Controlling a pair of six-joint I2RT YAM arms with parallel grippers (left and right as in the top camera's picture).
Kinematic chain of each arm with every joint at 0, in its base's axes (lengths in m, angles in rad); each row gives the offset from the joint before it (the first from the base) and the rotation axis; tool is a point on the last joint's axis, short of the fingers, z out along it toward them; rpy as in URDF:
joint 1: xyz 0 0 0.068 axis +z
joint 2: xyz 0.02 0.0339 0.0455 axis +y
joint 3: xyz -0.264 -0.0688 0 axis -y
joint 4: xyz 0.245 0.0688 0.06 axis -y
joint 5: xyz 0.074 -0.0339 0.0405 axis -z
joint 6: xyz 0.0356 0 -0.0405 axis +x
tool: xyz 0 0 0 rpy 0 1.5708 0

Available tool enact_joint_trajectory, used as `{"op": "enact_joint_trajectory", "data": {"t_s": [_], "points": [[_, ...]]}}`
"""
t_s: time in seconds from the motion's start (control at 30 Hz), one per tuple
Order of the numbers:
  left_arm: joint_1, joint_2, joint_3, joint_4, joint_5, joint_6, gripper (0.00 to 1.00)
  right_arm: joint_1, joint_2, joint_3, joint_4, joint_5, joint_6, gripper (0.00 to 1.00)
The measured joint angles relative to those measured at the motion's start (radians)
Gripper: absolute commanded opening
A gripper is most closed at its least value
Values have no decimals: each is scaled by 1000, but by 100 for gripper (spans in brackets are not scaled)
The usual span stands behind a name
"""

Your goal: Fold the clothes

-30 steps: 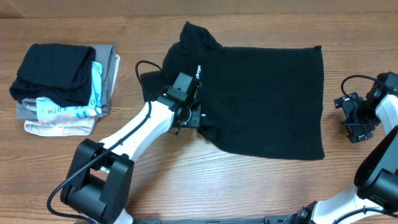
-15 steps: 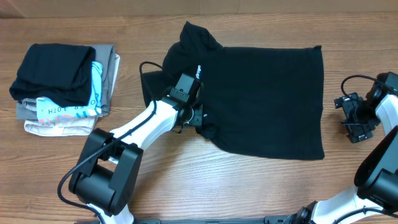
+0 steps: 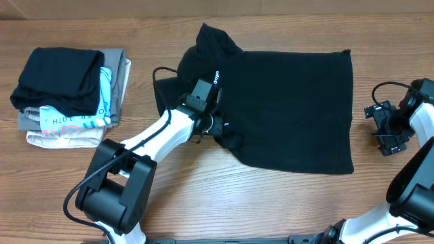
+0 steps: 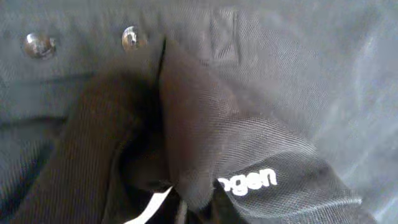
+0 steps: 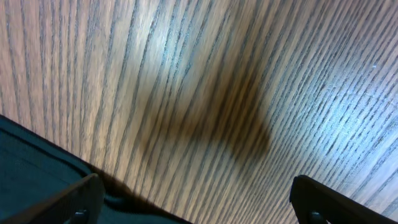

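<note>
I need to use my left gripper to take the sleeve's lettered edge (image 4: 252, 182) and pull it out flat, since the black T-shirt's near sleeve lies bunched over its body.
The black T-shirt (image 3: 285, 102) lies spread flat across the middle of the table, one sleeve (image 3: 213, 41) pointing to the far left. My left gripper (image 3: 219, 127) sits on its lower left part, shut on a pinched-up fold of the cloth. In the left wrist view black fabric (image 4: 205, 124) fills the frame, gathered into a ridge with white lettering (image 4: 249, 182) on it, and the fingers are hidden. My right gripper (image 5: 196, 211) stands open over bare wood just off the shirt's right edge (image 5: 31, 180), with nothing between its fingers (image 5: 317, 199).
A stack of folded garments (image 3: 68, 91), black on top, with printed, grey and beige ones under it, sits at the far left. The left arm's black cable (image 3: 159, 74) loops beside the shirt. The right arm (image 3: 413, 115) stands at the table's right edge.
My left gripper has closed on the shirt, and a small bunch of fabric has gathered at its tip. The right arm has not moved.
</note>
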Motion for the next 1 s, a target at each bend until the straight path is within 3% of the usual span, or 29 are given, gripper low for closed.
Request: {"op": "enact_joint_trajectory", "data": {"t_s": [0.3, 0.63, 0.87, 1.0], "points": [[0, -37, 55, -165, -9, 0, 8, 0, 0, 0, 0, 0, 0, 100], [0, -86, 68, -491, -61, -16, 6, 0, 0, 0, 0, 0, 0, 100], [0, -86, 69, -656, -66, -43, 13, 0, 0, 0, -1, 0, 0, 100], [0, -86, 69, -720, -72, -58, 24, 0, 0, 0, 0, 0, -1, 100]]}}
